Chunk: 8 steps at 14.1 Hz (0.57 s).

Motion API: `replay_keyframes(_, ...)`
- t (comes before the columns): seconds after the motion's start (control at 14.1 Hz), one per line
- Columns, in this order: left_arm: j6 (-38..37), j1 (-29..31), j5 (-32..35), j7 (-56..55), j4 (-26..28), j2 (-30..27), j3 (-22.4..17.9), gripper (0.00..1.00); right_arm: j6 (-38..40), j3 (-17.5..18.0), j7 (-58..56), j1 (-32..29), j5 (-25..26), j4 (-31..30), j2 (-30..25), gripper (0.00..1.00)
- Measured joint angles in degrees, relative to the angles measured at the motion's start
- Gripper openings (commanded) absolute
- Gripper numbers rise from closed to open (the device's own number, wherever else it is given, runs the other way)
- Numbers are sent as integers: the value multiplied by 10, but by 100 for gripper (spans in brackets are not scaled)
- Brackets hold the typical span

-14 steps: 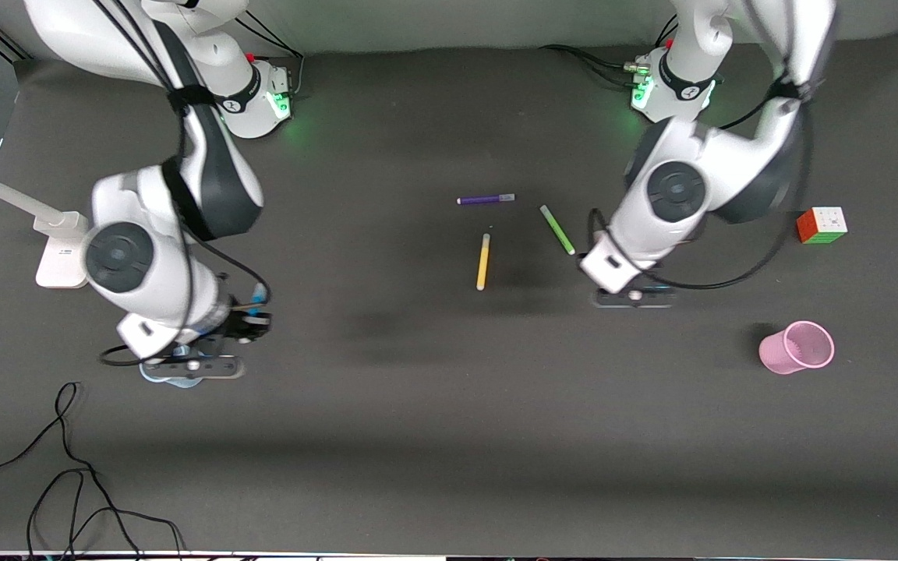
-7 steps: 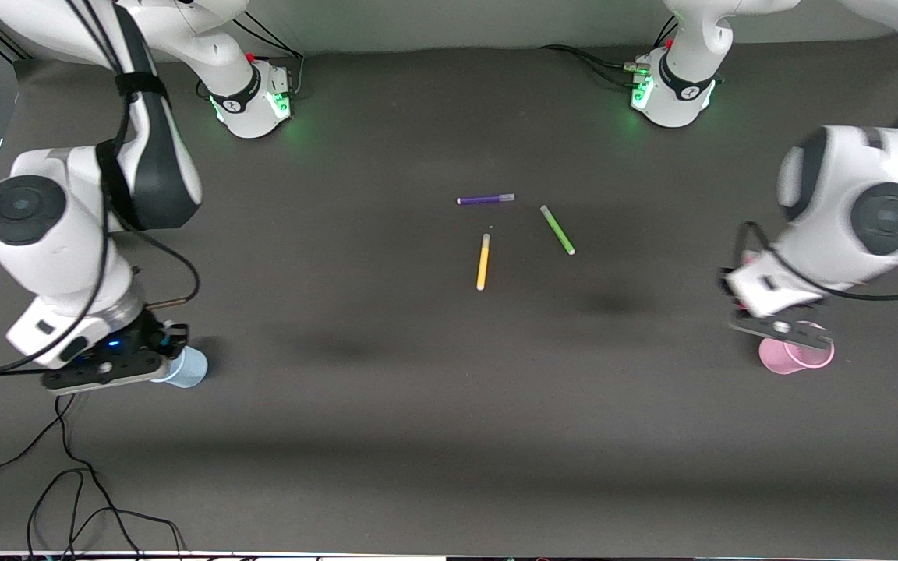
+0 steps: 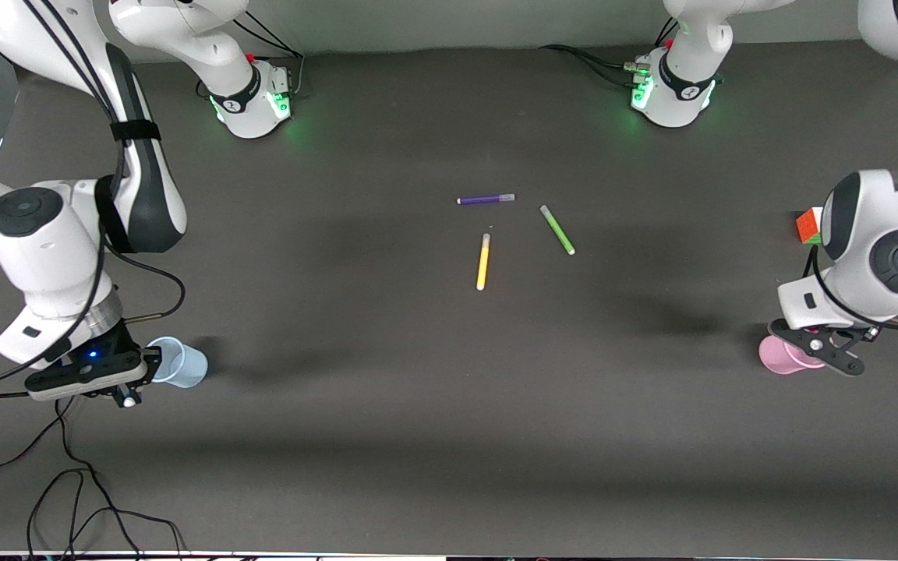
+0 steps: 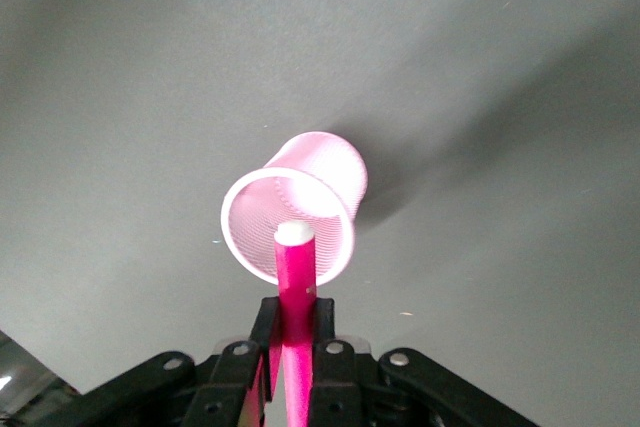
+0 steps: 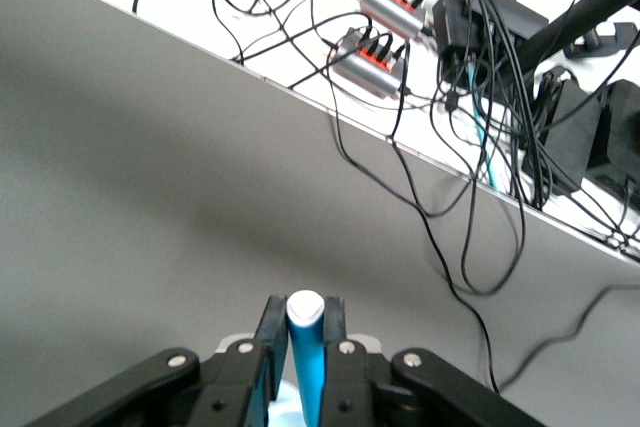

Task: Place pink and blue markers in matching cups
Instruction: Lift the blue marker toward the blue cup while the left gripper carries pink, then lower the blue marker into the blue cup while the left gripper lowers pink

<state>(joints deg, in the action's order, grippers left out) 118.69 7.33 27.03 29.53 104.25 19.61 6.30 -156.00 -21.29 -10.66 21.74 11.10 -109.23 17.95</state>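
Next, I let go of the blue marker with my right gripper inside the pale blue cup (image 3: pixel 171 365) (image 5: pixel 287 409), so that it leans against the cup's side.
My left gripper (image 3: pixel 819 351) is over the pink cup (image 3: pixel 780 354) at the left arm's end of the table. In the left wrist view it (image 4: pixel 295 312) is shut on the pink marker (image 4: pixel 296 277), which points down at the mouth of the tilted-looking pink cup (image 4: pixel 330 162). My right gripper (image 3: pixel 94 382) is beside the pale blue cup (image 3: pixel 184 364) at the right arm's end. In the right wrist view it (image 5: pixel 305 312) is shut on the blue marker (image 5: pixel 305 352). A bit of the pale blue cup (image 5: pixel 284 413) shows under the jaws. Both markers are hidden in the front view.
A purple pen (image 3: pixel 486 199), a yellow pen (image 3: pixel 483 261) and a green pen (image 3: pixel 557 230) lie mid-table. A colour cube (image 3: pixel 807 226) sits by the left arm. Loose cables (image 3: pixel 67 467) trail near the front corner. Cable hubs (image 5: pixel 380 47) lie past the table edge.
The left arm has swung from mid-table out to the pink cup with the pink marker. The right gripper has shifted off the blue cup toward the table's end, uncovering it.
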Motion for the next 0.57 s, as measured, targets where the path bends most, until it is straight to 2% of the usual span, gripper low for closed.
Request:
replay_keyframes(0.36, 80, 42, 35, 147, -19, 40, 0, 0, -160, -2, 0, -9, 0, -114, -17, 0)
replay_keyframes(0.57, 119, 63, 59, 232, -45, 72, 0, 0, -192, -8, 0, -11, 0, -160, -33, 0)
